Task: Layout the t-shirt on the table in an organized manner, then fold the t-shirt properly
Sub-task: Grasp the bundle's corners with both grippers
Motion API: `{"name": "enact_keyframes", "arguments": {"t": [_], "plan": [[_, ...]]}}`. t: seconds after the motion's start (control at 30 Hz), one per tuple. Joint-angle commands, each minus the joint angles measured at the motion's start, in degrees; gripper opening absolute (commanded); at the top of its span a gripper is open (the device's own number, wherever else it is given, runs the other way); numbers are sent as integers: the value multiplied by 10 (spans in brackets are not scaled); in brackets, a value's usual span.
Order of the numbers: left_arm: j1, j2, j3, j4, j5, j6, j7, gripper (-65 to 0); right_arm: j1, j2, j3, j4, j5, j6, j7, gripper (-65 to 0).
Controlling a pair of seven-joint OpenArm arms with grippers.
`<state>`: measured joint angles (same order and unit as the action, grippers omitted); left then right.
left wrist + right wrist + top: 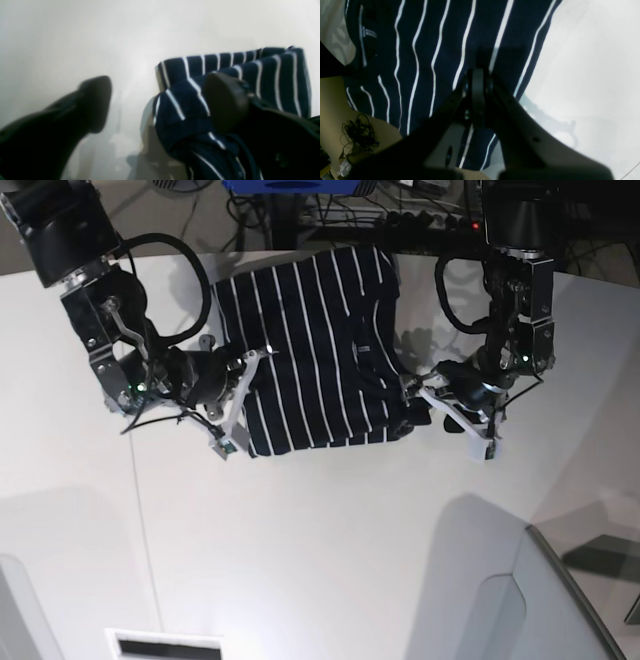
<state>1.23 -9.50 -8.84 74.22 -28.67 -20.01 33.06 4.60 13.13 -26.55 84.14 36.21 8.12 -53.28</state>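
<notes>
The upper layer of the t-shirt bunches into a fold near its corner, so I need to pinch the layer's edge (166, 102) there with my left gripper and pull it taut before folding.
The t-shirt (310, 350), dark navy with thin white stripes, lies near the far edge of the white table (320, 530), its right side bunched into a fold. My left gripper (425, 395) is at that right fold. In the left wrist view it (157, 82) is open, one finger (225, 100) resting on the bunched t-shirt (182, 110) and the other over bare table (75, 37). My right gripper (258, 362) is at the shirt's left edge. The right wrist view shows it (477, 77) shut on the striped t-shirt (432, 50).
Cables and a blue object (290, 185) sit beyond the table's far edge. A tangle of black cable (357, 132) lies on the floor past the table edge. A thin dark seam (140, 510) runs across the tabletop on the left.
</notes>
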Motion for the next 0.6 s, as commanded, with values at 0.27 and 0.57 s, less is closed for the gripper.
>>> {"name": "enact_keyframes", "arguments": {"t": [0.27, 0.57], "plan": [[-13, 9, 3, -43, -7, -9, -9, -69, 9, 3, 1, 9, 8, 4, 8, -650], [-12, 18, 1, -48, -7, -38, -10, -237, 9, 1, 1, 9, 8, 4, 8, -650]]}}
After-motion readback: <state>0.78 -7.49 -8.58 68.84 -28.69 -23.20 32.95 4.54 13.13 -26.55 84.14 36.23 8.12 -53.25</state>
